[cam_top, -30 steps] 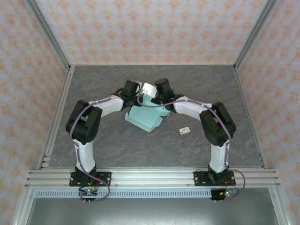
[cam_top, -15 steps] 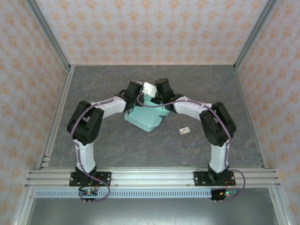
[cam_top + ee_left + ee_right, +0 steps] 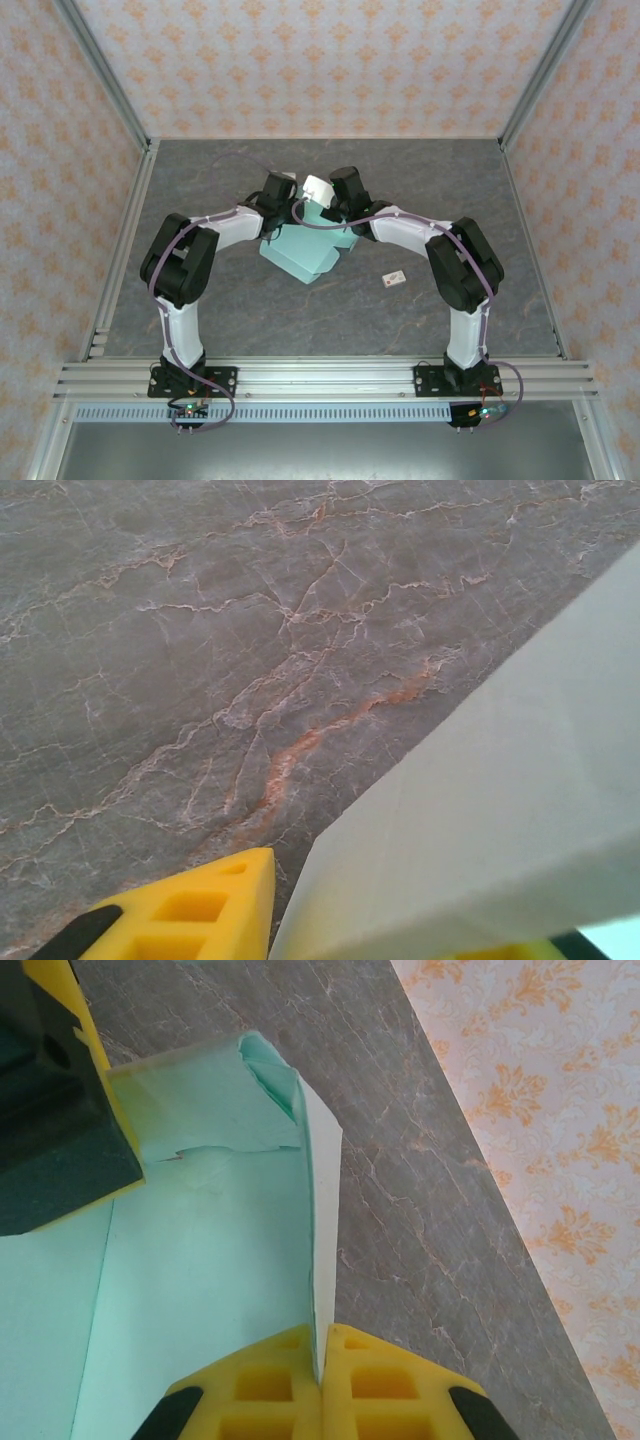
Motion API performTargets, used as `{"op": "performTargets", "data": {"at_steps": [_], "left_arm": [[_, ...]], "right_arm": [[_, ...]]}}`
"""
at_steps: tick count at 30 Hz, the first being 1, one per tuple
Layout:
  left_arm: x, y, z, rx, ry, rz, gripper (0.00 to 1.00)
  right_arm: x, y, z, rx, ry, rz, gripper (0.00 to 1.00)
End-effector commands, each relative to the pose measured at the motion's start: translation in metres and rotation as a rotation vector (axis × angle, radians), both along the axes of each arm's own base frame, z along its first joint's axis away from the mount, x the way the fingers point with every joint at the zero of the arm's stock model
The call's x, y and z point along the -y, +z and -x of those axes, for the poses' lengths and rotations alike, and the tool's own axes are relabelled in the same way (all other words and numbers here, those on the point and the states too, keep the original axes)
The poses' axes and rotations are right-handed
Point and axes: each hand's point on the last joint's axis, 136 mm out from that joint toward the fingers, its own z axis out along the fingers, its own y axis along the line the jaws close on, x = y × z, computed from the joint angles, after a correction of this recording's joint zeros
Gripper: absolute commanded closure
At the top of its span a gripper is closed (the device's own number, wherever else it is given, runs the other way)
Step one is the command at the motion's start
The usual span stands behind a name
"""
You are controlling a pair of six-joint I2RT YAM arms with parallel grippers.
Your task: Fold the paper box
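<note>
The pale panel slants across the fingers of my left gripper, so next I open that gripper and pinch the box's side squarely [image 3: 308, 905] by the corner before my right gripper releases.
The paper box [image 3: 305, 252] is a pale mint-green card, partly folded, lying mid-table between the two arms, with one white-backed flap [image 3: 318, 187] standing up at its far end. My right gripper [image 3: 338, 192] is shut on that upright panel; its yellow fingertips [image 3: 352, 1360] pinch the thin card edge [image 3: 318, 1260]. My left gripper [image 3: 281, 196] is at the box's far left side. In the left wrist view its yellow fingers [image 3: 190, 915] stand apart, and a pale panel of the box [image 3: 500, 810] lies between them, covering the right one.
A tiny white tag with a red mark [image 3: 395, 279] lies on the grey marble tabletop [image 3: 220, 300] to the right of the box. Patterned walls and aluminium rails [image 3: 125, 250] enclose the table on three sides.
The box has shifted and turned slightly to the left. The left gripper nudged in toward the box and drew back a little. The right gripper has kept its hold in place.
</note>
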Motion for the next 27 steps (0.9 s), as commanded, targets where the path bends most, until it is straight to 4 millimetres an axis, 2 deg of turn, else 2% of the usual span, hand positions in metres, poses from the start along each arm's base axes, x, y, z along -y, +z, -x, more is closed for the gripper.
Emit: {"op": "performTargets", "data": {"at_steps": [1,10,20,27], "left_arm": [[-0.033,0.023,-0.009,0.053,0.066,0.011,0.64],[-0.017,0.037,-0.007,0.071,-0.081,0.041,0.51],[0.000,0.049,-0.003,0.089,-0.195,0.072,0.42],[0.003,0.047,0.001,0.084,-0.228,0.070,0.42]], "right_arm": [[-0.003,0.025,0.004,0.012,0.022,-0.037,0.99],[-0.004,0.024,0.003,0.003,0.034,-0.021,0.99],[-0.005,0.023,0.001,-0.006,0.040,-0.007,0.99],[-0.005,0.021,0.001,-0.010,0.041,-0.001,0.99]]}}
